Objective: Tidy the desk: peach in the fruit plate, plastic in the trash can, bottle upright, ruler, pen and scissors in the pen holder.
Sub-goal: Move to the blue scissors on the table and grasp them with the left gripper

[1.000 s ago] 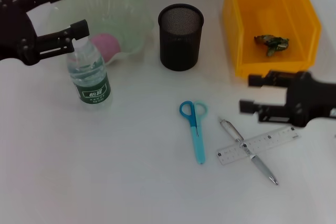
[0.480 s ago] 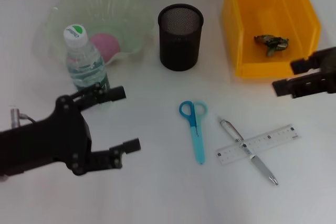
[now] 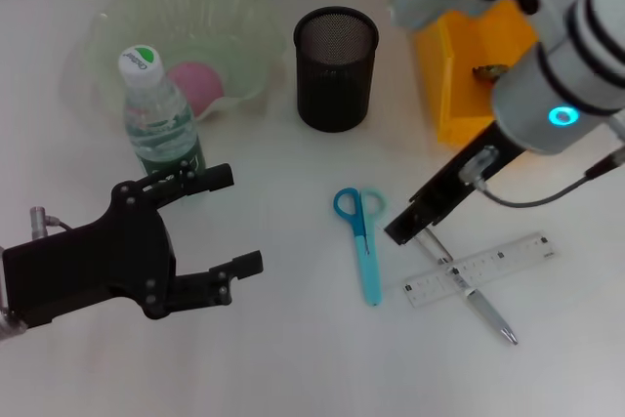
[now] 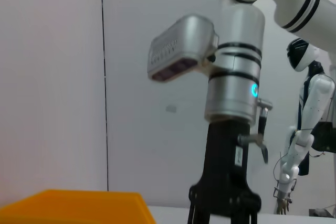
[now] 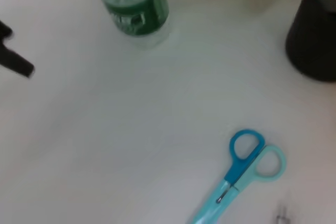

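I need to next use my right gripper to grab the scissors by the light blue blade part (image 3: 365, 254) (image 5: 214, 207), just below the handles.
A pink peach (image 3: 195, 83) lies in the pale green fruit plate (image 3: 244, 9). In front of the plate the bottle (image 3: 161, 119) stands upright. The crumpled plastic (image 3: 491, 72) shows inside the yellow trash can (image 3: 441, 80), partly hidden by my right arm. Blue scissors (image 3: 363, 241) lie mid-table, and beside them the pen (image 3: 471, 292) crosses the clear ruler (image 3: 488, 266). The black mesh pen holder (image 3: 335, 67) is behind them. My left gripper (image 3: 229, 224) is open and empty, below the bottle. My right gripper (image 3: 402, 229) is down between the scissors and the pen's top end.
In the right wrist view the bottle (image 5: 134, 9), the scissors (image 5: 241, 177) and the pen holder (image 5: 315, 40) appear on the white table. The left wrist view shows my right arm (image 4: 231, 103) and the trash can's edge (image 4: 73, 208).
My right arm swung in from the right edge, over the trash can, down to the pen's top end. My left gripper was by the bottle's top a second ago and has since moved toward the front of the table.
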Robot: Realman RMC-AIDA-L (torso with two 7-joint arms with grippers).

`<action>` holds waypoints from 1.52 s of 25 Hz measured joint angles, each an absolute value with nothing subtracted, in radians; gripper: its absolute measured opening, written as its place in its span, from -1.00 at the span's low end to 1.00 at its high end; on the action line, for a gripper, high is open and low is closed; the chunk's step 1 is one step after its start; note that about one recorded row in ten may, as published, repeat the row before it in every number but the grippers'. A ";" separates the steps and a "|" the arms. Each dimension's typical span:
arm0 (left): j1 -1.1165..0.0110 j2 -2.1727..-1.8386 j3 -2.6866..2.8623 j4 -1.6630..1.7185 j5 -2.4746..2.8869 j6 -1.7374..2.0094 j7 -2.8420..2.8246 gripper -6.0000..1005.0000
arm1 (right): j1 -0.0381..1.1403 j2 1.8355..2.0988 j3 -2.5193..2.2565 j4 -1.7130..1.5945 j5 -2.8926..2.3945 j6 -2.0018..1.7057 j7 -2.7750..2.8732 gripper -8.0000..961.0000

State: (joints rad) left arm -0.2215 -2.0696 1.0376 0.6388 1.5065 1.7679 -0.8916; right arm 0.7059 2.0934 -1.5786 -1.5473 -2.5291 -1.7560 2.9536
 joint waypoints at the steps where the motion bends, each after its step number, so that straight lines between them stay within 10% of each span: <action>1: -0.221 -2.069 1.037 0.638 1.506 1.768 -0.892 0.73 | 0.714 2.093 -1.591 -1.509 -2.530 -1.732 2.955 0.51; 38: -0.226 -2.069 1.039 0.635 1.506 1.739 -0.888 0.73 | 0.850 2.094 -1.686 -1.020 -2.399 -1.417 2.957 0.24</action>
State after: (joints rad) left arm -0.2260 -2.0685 1.0385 0.6345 1.5064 1.7395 -0.8884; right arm 0.8500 2.0939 -1.6864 -1.0202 -2.3991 -1.4175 2.9573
